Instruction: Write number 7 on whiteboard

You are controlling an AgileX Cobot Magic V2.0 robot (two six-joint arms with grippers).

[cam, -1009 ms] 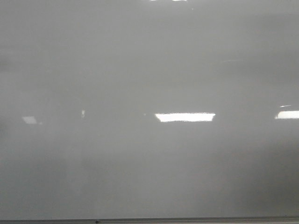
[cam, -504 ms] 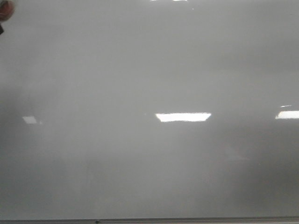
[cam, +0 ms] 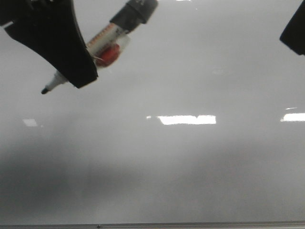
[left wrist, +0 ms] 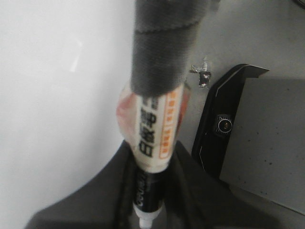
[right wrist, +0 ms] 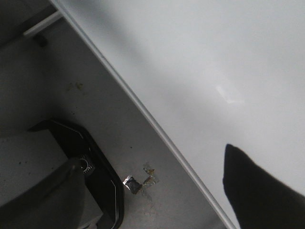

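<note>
I will next close my right gripper on the dark cap end (cam: 135, 13) of the marker, above its white-and-orange label and opposite the black tip.
The whiteboard (cam: 190, 167) fills the front view, glossy pale grey and bare. The number 7 is out of view. My left gripper (cam: 78, 71) hangs at the upper left, shut on a marker (cam: 107, 43) with a white-and-orange label, a dark cap end up and its black tip (cam: 44, 90) pointing down-left, just off the board. In the left wrist view the marker (left wrist: 155, 129) runs between the dark fingers (left wrist: 105, 191), beside the whiteboard (left wrist: 57, 95). My right gripper (cam: 295, 28) pokes in at the upper right. Its fingers (right wrist: 257, 191) stand wide apart with nothing between them, near the whiteboard (right wrist: 214, 57).
A thin metal edge strip (cam: 190, 224) runs along the board's lower edge. Bright light reflections (cam: 186, 119) lie on the board. Off the board, a black housing with a small lens (right wrist: 86, 164) and a crumpled foil scrap (right wrist: 133, 183) sit on a grey surface.
The left gripper with the marker has swung into the front view from the upper left corner. The right gripper has appeared at the upper right. The board itself is unchanged.
</note>
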